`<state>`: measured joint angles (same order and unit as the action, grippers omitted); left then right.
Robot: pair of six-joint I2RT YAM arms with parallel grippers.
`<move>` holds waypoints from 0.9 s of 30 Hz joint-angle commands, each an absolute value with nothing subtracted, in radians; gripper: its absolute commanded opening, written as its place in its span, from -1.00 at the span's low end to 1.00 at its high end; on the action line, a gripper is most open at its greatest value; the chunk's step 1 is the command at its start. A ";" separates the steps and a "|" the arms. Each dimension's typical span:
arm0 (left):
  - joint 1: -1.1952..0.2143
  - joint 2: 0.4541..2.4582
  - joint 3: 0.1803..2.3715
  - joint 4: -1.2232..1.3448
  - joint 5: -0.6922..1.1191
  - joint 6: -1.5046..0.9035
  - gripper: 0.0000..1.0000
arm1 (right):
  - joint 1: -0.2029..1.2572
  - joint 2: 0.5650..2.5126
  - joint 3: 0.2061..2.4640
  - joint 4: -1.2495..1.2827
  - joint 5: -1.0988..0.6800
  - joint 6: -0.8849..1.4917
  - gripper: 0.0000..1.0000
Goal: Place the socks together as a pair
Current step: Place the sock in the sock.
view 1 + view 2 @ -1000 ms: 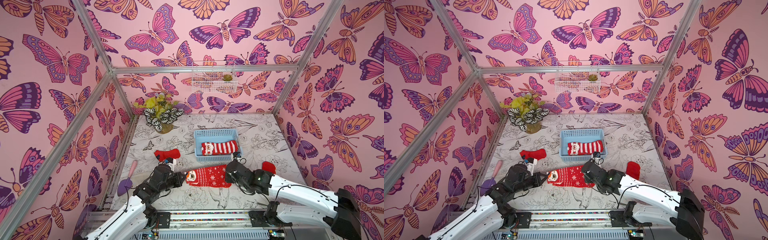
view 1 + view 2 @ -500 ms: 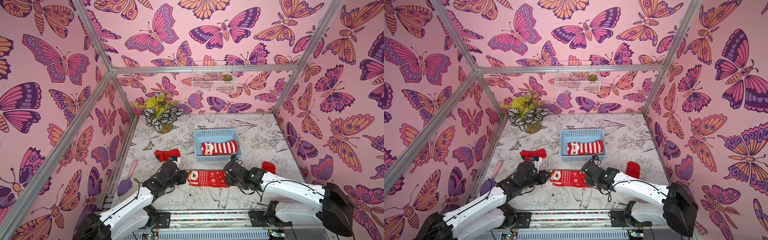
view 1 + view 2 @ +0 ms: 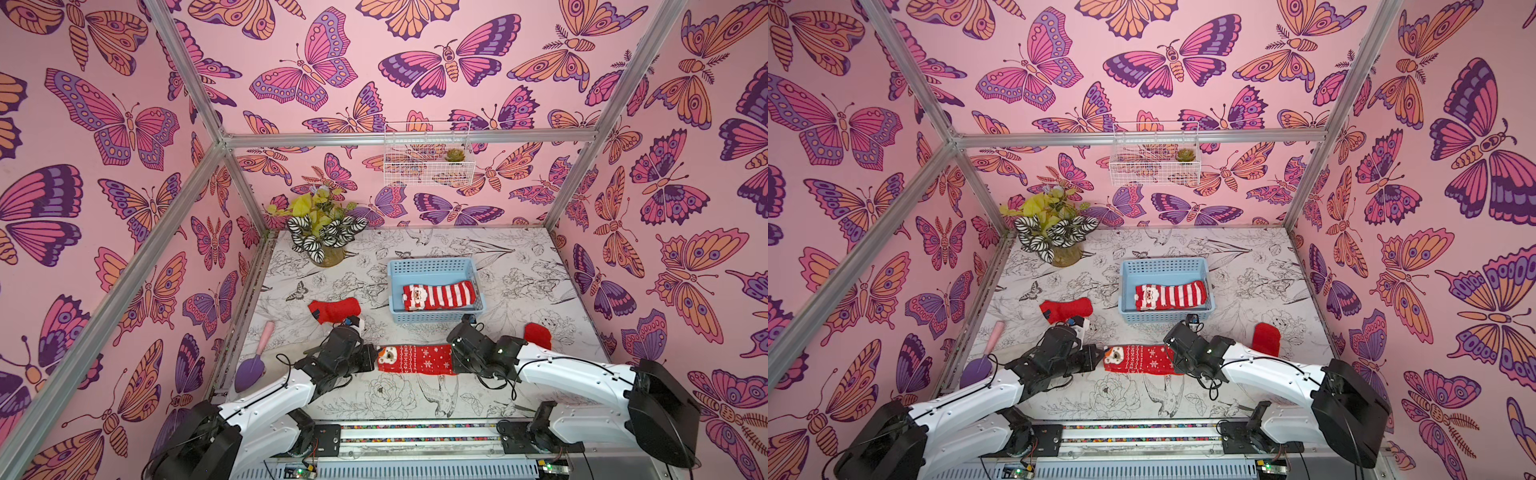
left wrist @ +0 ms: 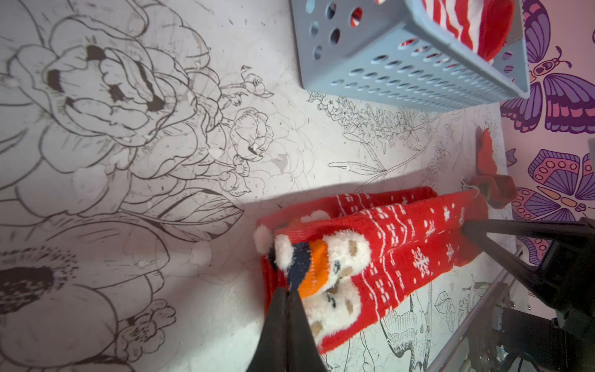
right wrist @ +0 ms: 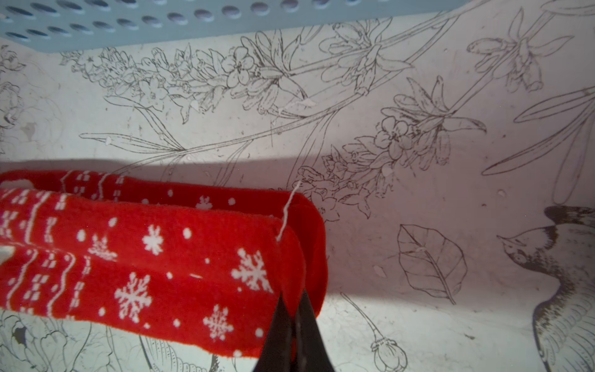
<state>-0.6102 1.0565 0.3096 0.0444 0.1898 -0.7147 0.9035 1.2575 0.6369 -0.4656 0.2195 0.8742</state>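
Note:
Next, my left gripper lays the socks flat, as they crease at the fuzzy white side in its pinch, and retakes the socks' fuzzy white end (image 4: 286, 257) before lifting them.
Two red snowflake socks (image 3: 415, 359), one with a fuzzy white face at its end, lie layered together and stretched between my grippers, a little above the table near its front. My left gripper (image 3: 374, 360) (image 4: 289, 293) is shut on the face end (image 4: 325, 267). My right gripper (image 3: 453, 358) (image 5: 291, 309) is shut on the plain end (image 5: 289, 257). Both top views show this (image 3: 1140, 359). A red-white striped Santa sock (image 3: 438, 295) lies in the blue basket (image 3: 432, 262). A plain red sock (image 3: 334, 309) lies at the left, another red sock (image 3: 537, 336) at the right.
A potted plant (image 3: 326, 237) stands at the back left corner. A purple scoop with a pink handle (image 3: 251, 368) lies along the left wall. A white wire basket (image 3: 428, 160) hangs on the back wall. The blue basket stands just behind the held socks.
The snowflake socks, broad a second ago, now show as a narrow taut band. Both arms have reached lower and farther over the table, still gripping the ends.

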 commanded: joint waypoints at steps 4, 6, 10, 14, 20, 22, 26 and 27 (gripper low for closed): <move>-0.621 1.097 0.319 0.070 0.186 -0.688 -1.00 | 0.885 1.271 0.629 -0.482 0.217 0.873 -0.94; -0.624 1.107 0.319 0.071 0.187 -0.690 -1.00 | 0.878 1.274 0.622 -0.476 0.213 0.874 -0.93; -0.634 1.118 0.352 0.072 0.201 -0.704 -1.00 | 0.872 1.289 0.625 -0.468 0.199 0.866 -0.92; -0.638 1.110 0.356 0.072 0.197 -0.708 -1.00 | 0.871 1.304 0.633 -0.471 0.180 0.862 -0.92; -0.642 1.075 0.353 0.070 0.219 -0.718 -0.12 | 0.870 1.302 0.639 -0.481 0.189 0.861 -0.66; -0.641 1.069 0.346 0.070 0.216 -0.717 0.11 | 0.870 1.293 0.644 -0.497 0.204 0.860 -0.50; -0.642 1.061 0.347 0.036 0.183 -0.726 0.10 | 0.870 1.257 0.647 -0.514 0.216 0.868 -0.25; -0.643 1.059 0.347 0.037 0.187 -0.729 0.06 | 0.870 1.250 0.646 -0.514 0.217 0.871 -0.23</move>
<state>-0.6361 1.0740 0.3450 0.0616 0.2012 -0.7235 0.8772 1.2816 0.6353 -0.4801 0.1925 0.8635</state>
